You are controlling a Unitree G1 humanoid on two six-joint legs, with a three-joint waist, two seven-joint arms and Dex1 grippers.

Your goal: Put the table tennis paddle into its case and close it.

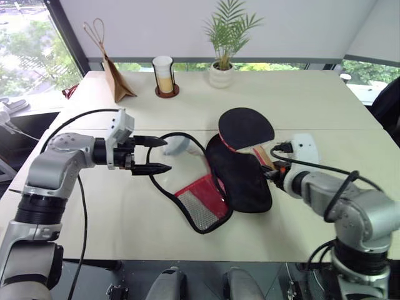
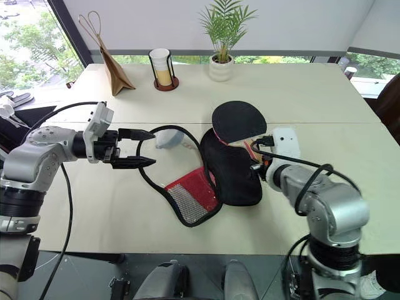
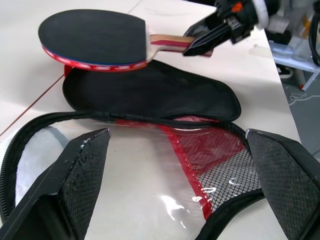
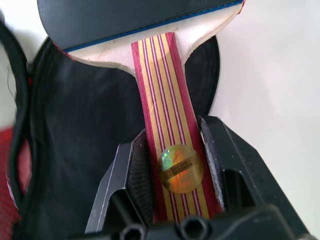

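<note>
The robot's right gripper needs to release the paddle inside the black half of the case (image 1: 242,167) (image 4: 85,125), beside the red mesh flap.
The table tennis paddle (image 1: 245,127) hangs just above the table, black face up with a red rim, over the far end of the case. My right gripper (image 4: 172,145) is shut on its striped wooden handle (image 4: 167,100). The case (image 1: 240,181) lies unzipped at mid-table. Its black half sits under the paddle, and its red mesh flap (image 1: 201,203) is spread out toward the front. My left gripper (image 1: 161,154) is open and points right at the left edge of the case's zip loop, with nothing between its fingers. A pale grey-blue thing (image 1: 177,145) lies beside the fingertips.
At the table's far side stand a brown paper bag (image 1: 115,78), a cup in a round holder (image 1: 164,76) and a potted plant (image 1: 224,62). The table's front edge (image 1: 187,259) runs close below the case.
</note>
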